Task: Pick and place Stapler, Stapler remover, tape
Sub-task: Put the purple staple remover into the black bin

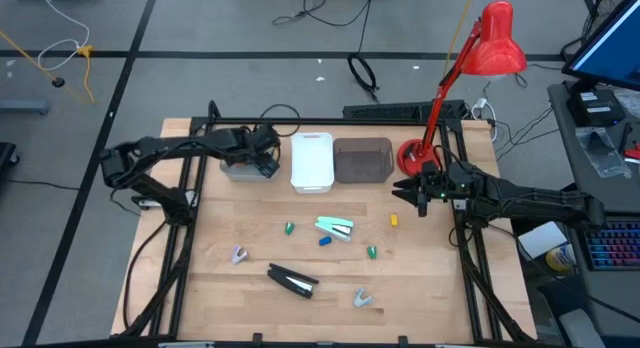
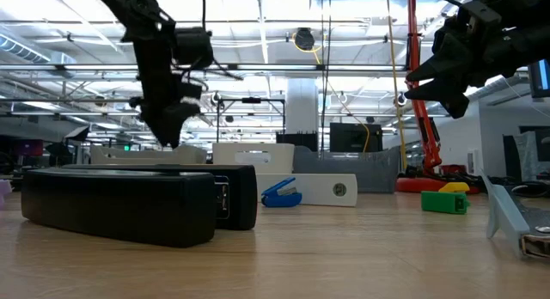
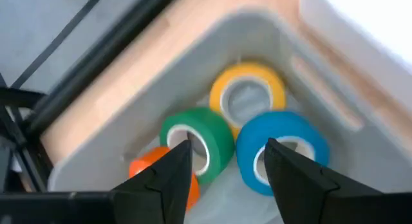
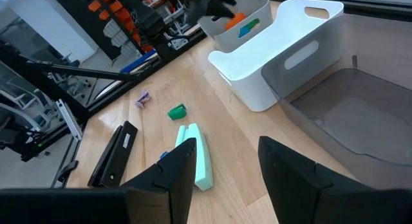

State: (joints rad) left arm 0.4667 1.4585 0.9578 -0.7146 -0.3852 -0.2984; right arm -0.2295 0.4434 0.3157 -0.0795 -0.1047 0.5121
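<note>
My left gripper will next move to the staple remover closer to the pale grey bin and close on its lilac handle (image 1: 236, 254).
Four tape rolls lie in the pale grey bin (image 1: 238, 170): yellow (image 3: 248, 95), green (image 3: 196, 137), blue (image 3: 283, 147) and orange (image 3: 147, 167). My left gripper (image 3: 225, 156) hangs open just above them, over the green and blue rolls. My right gripper (image 1: 415, 195) is open and raised over the table's right side. The black stapler (image 1: 292, 281) lies flat near the near edge, and the mint stapler (image 1: 335, 227) lies at mid-table. One staple remover (image 1: 238, 254) lies to the left and another (image 1: 362, 299) near the near edge.
A white bin (image 1: 312, 163) and a dark grey bin (image 1: 362, 160) stand beside the pale grey one along the far side. Small green (image 1: 289, 228), blue (image 1: 325, 241) and yellow (image 1: 394, 220) bits dot the table. A red lamp base (image 1: 410, 156) stands behind my right gripper.
</note>
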